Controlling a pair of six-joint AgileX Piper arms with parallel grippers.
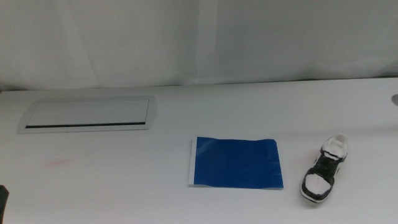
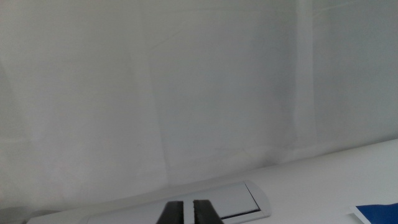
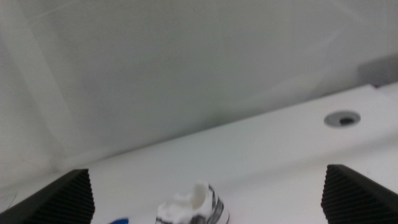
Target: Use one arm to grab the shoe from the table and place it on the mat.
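The black middle [image 1: 324, 168] of the black-and-white shoe, between the shoe's white toe and the shoe's opening, will be gripped by my right gripper.
The black-and-white shoe [image 1: 325, 168] lies on the white table [image 1: 186, 205] at the right, toe toward the front edge, just right of the blue mat [image 1: 236, 163]. The mat lies flat in the middle, its white strip along its left edge. My right gripper [image 3: 205, 171] is open, jaws wide apart, and the shoe's heel [image 3: 193, 208] shows low between them, some way off. The right arm is out of the middle view. My left gripper [image 2: 188, 213] is shut and empty; only a dark bit of it [image 1: 3, 200] shows at the bottom left edge.
A long pale grey metal-framed panel [image 1: 87, 115] is set into the table at the back left and also shows in the left wrist view [image 2: 236, 202]. A faint pink smudge [image 1: 60, 163] marks the left side. A round grommet [image 3: 342, 118] sits at the far right. A white curtain hangs behind.
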